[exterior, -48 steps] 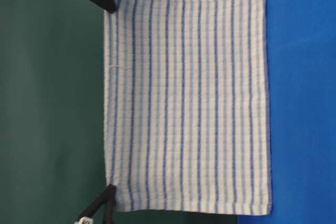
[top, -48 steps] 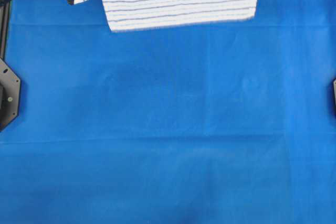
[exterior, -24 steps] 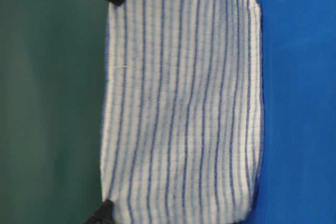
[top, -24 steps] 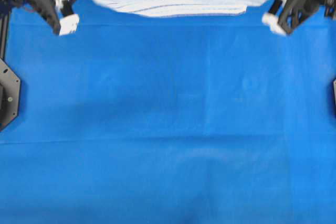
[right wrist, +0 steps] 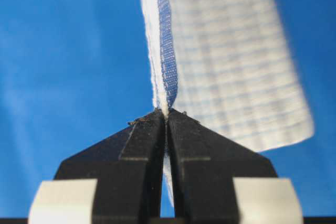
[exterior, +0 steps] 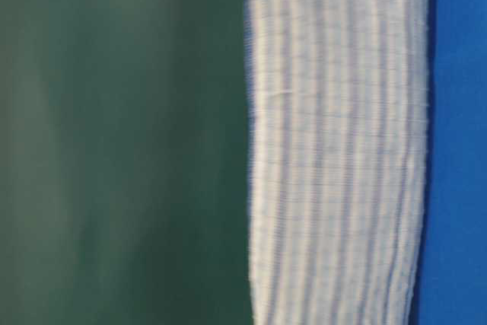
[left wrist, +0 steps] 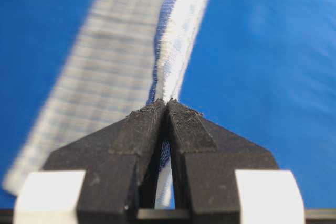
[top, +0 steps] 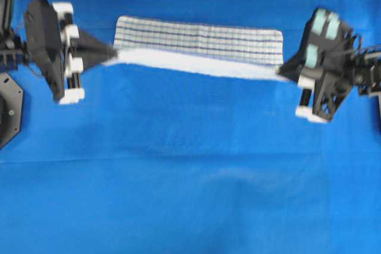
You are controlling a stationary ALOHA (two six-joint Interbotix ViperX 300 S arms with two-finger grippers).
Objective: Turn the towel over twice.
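Observation:
My right gripper has the towel's corner. It will let go of it on the bare blue cloth (top: pixel 269 157) in front of the hanging towel.
The towel (top: pixel 199 38), white with thin blue stripes, hangs stretched between my two grippers in the overhead view, its lower part trailing onto the blue cloth behind. My left gripper (top: pixel 112 56) is shut on the towel's left top corner, and my right gripper (top: pixel 280 74) is shut on its right top corner. In the left wrist view the left gripper (left wrist: pixel 166 102) pinches the hem of the towel (left wrist: pixel 181 30), with striped fabric dropping away to the left. The right gripper (right wrist: pixel 166 111) bites the towel (right wrist: pixel 231 61) edge the same way. The table-level view shows the towel (exterior: pixel 338 157) hanging down to the tabletop.
A plain blue cloth (top: pixel 196 171) covers the whole table and lies flat under the towel. Black arm bases sit at the left edge (top: pixel 9 108) and the right edge (top: pixel 379 108). A dark green backdrop (exterior: pixel 122 142) stands behind the table.
Both grippers have carried the towel's top edge from the far side toward the near side and lower. The hanging sheet now looks much shorter, and its lower part trails on the cloth.

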